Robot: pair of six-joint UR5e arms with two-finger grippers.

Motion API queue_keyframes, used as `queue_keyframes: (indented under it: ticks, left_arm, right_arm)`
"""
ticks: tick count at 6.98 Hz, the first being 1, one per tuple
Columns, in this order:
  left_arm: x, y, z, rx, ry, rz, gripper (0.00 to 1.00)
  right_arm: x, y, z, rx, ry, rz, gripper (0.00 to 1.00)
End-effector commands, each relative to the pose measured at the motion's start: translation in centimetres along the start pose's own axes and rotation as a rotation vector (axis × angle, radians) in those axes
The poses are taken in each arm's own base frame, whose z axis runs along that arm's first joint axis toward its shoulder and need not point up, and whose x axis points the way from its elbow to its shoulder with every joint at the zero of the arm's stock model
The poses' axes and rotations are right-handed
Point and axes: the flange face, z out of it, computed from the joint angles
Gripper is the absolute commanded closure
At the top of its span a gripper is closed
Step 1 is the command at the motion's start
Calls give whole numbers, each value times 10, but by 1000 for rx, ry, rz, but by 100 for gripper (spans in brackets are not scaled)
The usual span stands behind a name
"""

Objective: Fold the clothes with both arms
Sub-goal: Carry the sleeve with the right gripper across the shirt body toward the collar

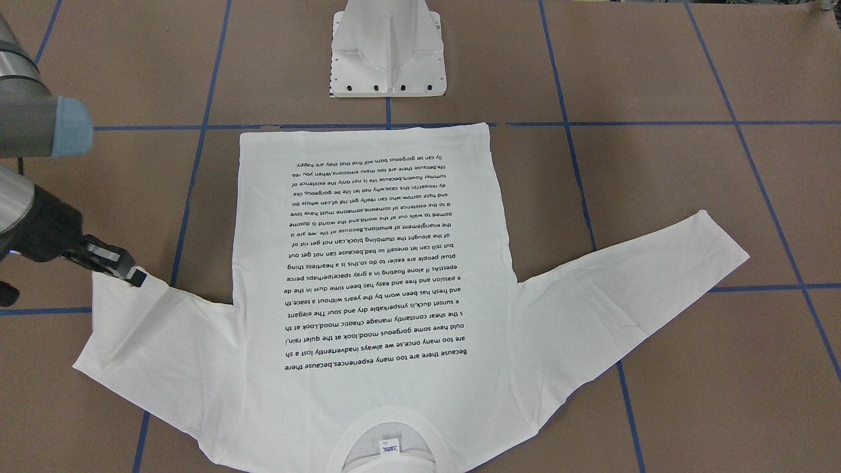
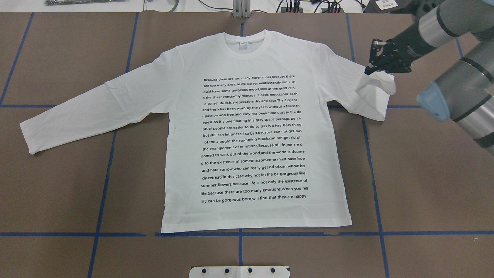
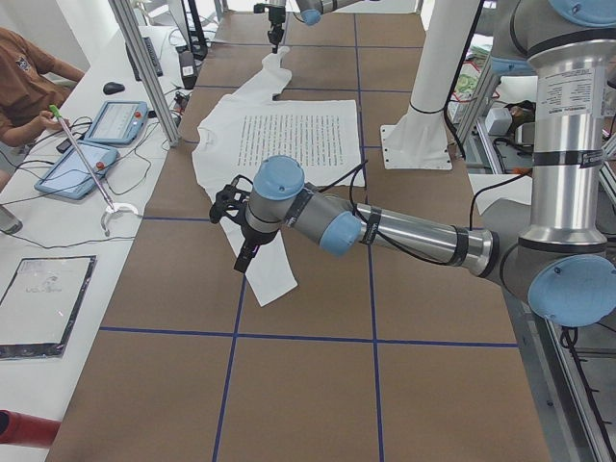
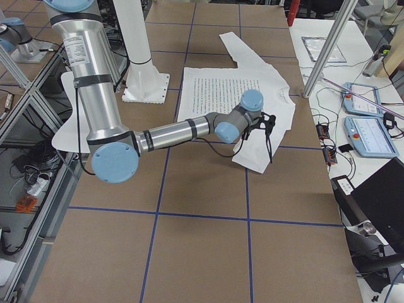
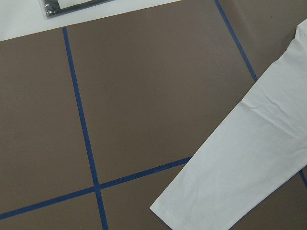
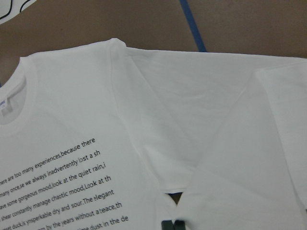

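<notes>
The sleeve's cuff, now raised and doubled back towards the shoulder, will be released by my right gripper beside the black text, near the other sleeve's armpit [image 1: 488, 249].
The white long-sleeved shirt [image 2: 251, 135] lies flat on the brown table, black text up, collar at the far side from the robot. It also shows in the front view [image 1: 381, 263]. My right gripper [image 2: 372, 69] is shut on the cuff end of the shirt's right-hand sleeve [image 2: 376, 96] and holds it raised and doubled back towards the shoulder. Its fingertips [image 6: 173, 224] show together at the cloth. My left gripper [image 3: 243, 252] hovers high, off to the side of the other sleeve's cuff [image 3: 272, 279]. I cannot tell whether it is open or shut. That cuff [image 5: 201, 201] lies flat.
The white pedestal base [image 2: 239, 272] stands at the robot's side of the table, just behind the shirt's hem. Blue tape lines [image 2: 104, 162] cross the brown surface. An operators' bench with tablets [image 3: 111, 120] runs along the far side, with a person [image 3: 24, 77] seated there.
</notes>
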Motion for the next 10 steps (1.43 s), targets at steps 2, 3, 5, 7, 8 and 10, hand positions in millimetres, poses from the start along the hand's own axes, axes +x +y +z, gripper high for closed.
queue_keyframes:
  ticks: [2, 3, 5, 7, 8, 10]
  left_arm:
    - [0, 1, 0, -1, 3, -1, 0]
    - [1, 0, 0, 0, 6, 0, 0]
    - [1, 0, -1, 1, 8, 1, 0]
    - [1, 0, -1, 1, 8, 1, 0]
    - [1, 1, 0, -1, 9, 0, 0]
    - [1, 1, 0, 0, 8, 0, 0]
  right_arm:
    - [-237, 85, 64, 88, -56, 67, 100]
    - [-274, 121, 87, 99, -62, 41, 100]
    - [-298, 183, 125, 94, -59, -3, 100]
    - [-297, 217, 177, 109, -95, -36, 100]
    - [-300, 224, 181, 102, -95, -39, 100]
    - [-303, 248, 193, 103, -94, -55, 100]
